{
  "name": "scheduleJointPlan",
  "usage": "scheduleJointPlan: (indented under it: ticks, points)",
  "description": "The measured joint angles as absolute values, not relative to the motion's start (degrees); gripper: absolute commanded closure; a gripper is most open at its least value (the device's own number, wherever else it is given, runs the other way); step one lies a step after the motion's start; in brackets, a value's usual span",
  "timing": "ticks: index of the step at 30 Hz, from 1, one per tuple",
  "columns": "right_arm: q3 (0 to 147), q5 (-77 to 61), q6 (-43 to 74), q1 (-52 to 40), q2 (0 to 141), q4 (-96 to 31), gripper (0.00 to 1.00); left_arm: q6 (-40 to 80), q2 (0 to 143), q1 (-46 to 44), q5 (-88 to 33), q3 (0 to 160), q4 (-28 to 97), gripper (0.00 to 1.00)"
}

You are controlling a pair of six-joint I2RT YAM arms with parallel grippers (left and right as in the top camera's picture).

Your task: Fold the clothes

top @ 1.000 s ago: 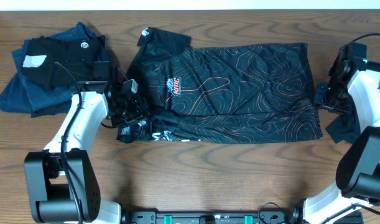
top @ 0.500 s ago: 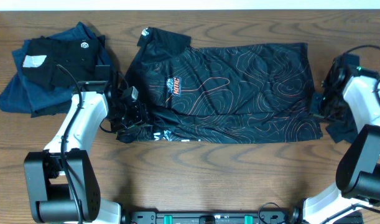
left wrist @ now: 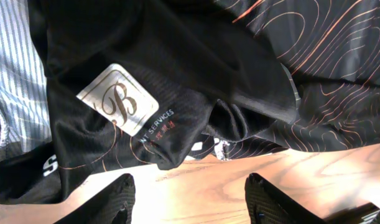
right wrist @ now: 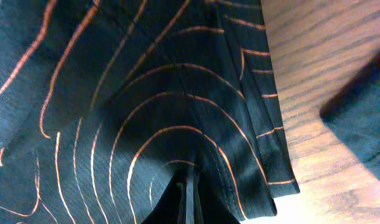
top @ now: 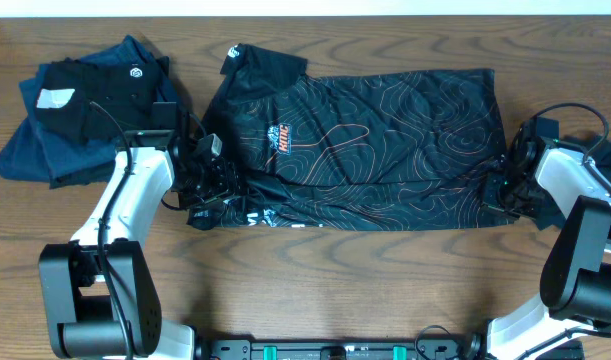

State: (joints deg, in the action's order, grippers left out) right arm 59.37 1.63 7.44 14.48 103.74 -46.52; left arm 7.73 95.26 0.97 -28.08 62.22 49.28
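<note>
The sleeve is bunched up next to the white "B" patch, so my left gripper needs to first lift clear of the front edge and pinch the fold (left wrist: 172,153) by the patch.
The black T-shirt (top: 365,140) with orange contour lines lies spread flat across the table, collar end to the left. My left gripper (top: 210,182) is open and empty just off the shirt's lower left corner. In the left wrist view its fingers (left wrist: 190,202) sit apart over bare wood, with the bunched sleeve and a white "B" logo patch (left wrist: 118,99) just ahead. My right gripper (top: 505,190) is at the shirt's lower right corner. In the right wrist view its fingers (right wrist: 190,196) are shut on a fold of the hem fabric (right wrist: 177,112).
A pile of dark and blue garments (top: 80,115) lies at the back left, beside my left arm. Another dark blue cloth (top: 555,210) lies under my right arm at the right edge and also shows in the right wrist view (right wrist: 364,124). Bare wood runs along the front.
My right gripper has moved left and forward from beside the shirt's right edge onto its lower right corner and shut on the hem. The left gripper has barely moved.
</note>
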Motion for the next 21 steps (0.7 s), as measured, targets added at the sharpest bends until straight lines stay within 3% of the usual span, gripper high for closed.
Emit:
scheduleJointPlan:
  ticks: [21]
  points:
    - [59.37, 1.45, 7.44, 14.48, 103.74, -46.37, 0.95, 10.81, 95.26, -1.17, -28.08, 51.94, 36.21, 0.48]
